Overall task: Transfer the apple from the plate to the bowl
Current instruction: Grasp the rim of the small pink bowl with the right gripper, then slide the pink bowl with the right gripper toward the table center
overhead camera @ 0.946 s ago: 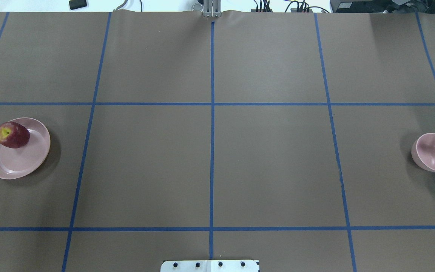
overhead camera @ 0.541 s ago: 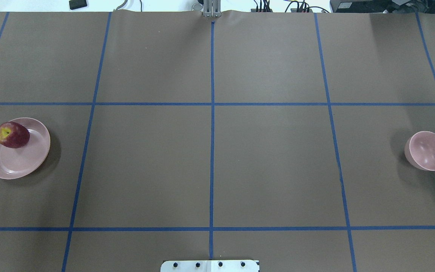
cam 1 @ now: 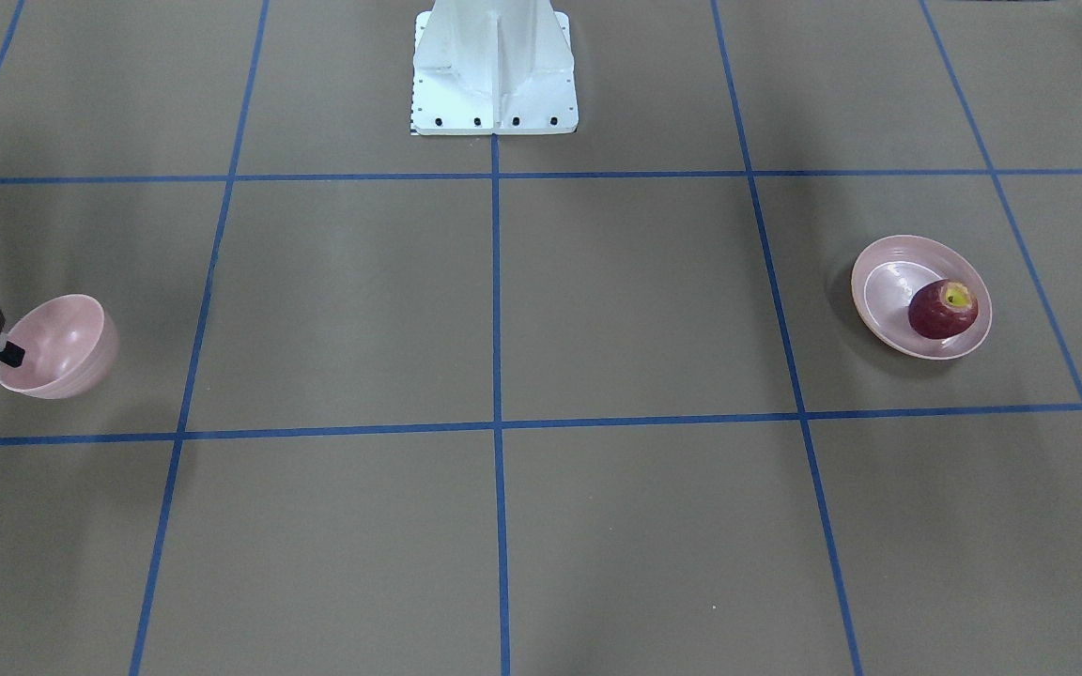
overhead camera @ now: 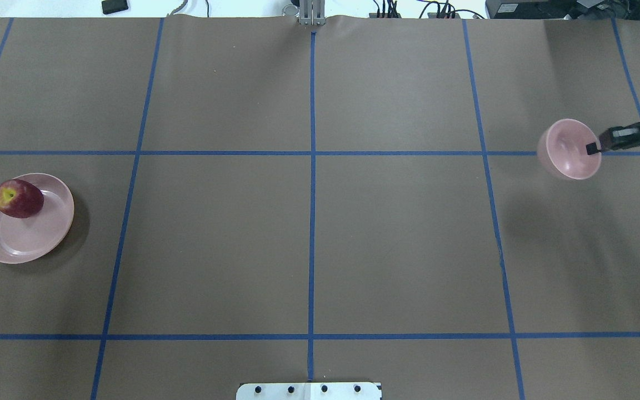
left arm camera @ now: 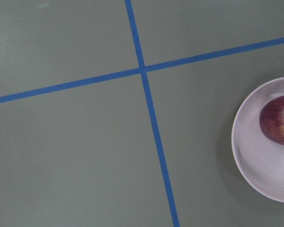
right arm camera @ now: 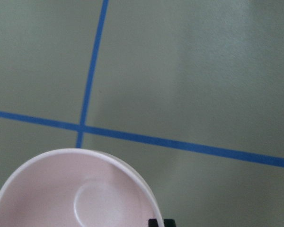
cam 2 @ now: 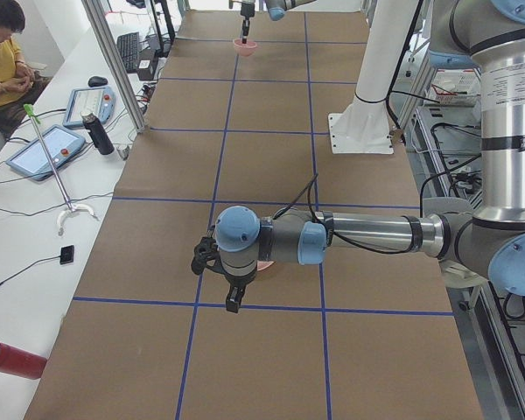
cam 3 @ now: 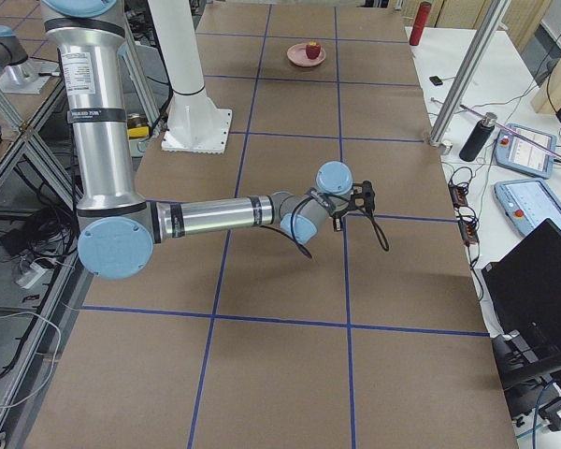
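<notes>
The pink bowl, now held tilted above the table, will leave my right gripper on the middle blue tape line, halfway [cam 1: 502,308] between its crossings.
The dark red apple [overhead camera: 18,198] lies at the far edge of the shallow pink plate [overhead camera: 25,241] at the table's left; both show in the front view, apple [cam 1: 943,308] and plate [cam 1: 879,305], and at the right edge of the left wrist view, apple [left arm camera: 278,119] and plate [left arm camera: 255,163]. My right gripper [overhead camera: 595,148] is shut on the rim of the small pink bowl [overhead camera: 567,149] and holds it tilted above the table at the right; the bowl also shows in the front view [cam 1: 57,345]. My left gripper [cam 2: 234,299] hangs near the plate; I cannot tell if it is open.
Blue tape lines divide the brown table cover into squares. The white robot base [cam 1: 494,66] stands at the near middle edge. An operator [cam 2: 4,52], tablets and a pole stand sit beside the table.
My right gripper has lifted the bowl off the table and carried it away from the robot and a little toward the middle. The apple and plate have not moved.
</notes>
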Controlling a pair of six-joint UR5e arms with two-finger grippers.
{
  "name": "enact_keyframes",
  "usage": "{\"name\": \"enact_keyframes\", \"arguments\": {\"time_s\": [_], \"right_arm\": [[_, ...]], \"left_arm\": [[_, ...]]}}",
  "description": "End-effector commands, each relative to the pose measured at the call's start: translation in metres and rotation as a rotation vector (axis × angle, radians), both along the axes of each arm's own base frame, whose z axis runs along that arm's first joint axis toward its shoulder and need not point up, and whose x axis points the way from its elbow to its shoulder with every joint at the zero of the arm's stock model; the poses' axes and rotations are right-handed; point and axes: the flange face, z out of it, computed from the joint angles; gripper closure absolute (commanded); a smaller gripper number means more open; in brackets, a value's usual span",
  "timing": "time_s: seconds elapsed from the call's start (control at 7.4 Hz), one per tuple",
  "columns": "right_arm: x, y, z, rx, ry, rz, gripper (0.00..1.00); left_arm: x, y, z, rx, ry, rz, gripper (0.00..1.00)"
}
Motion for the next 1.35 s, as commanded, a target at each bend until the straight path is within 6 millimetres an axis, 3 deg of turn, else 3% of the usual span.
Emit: {"name": "enact_keyframes", "arguments": {"time_s": [0.0, 0.14, 0.27, 0.54, 0.95, 1.22], "right_arm": [[-0.088, -0.014, -0.086, -0.098, -0.080, 0.025, 1.00], [-0.132, -0.019, -0.124, -0.148, -0.061, 0.060, 1.00], [-0.171, -0.011, -0.158, -0.186, -0.017, 0.066, 1.00], [-0.231, 0.010, -0.214, -0.220, 0.069, 0.059, 1.00], [-0.325, 0.062, -0.261, -0.298, 0.156, 0.105, 1.00], [-0.367, 0.084, -0.276, -0.333, 0.201, 0.103, 1.00]], "left_arm": [[0.000, -0.001, 0.001, -0.001, 0.000, 0.001, 0.01], [0.000, 0.000, 0.003, -0.005, 0.000, 0.001, 0.01], [0.000, 0.000, 0.003, -0.006, 0.000, 0.001, 0.01], [0.000, 0.000, 0.003, -0.006, 0.000, 0.001, 0.01], [0.001, -0.001, 0.003, -0.007, 0.000, 0.001, 0.01], [0.001, -0.001, 0.003, -0.007, 0.000, 0.001, 0.01]]}}
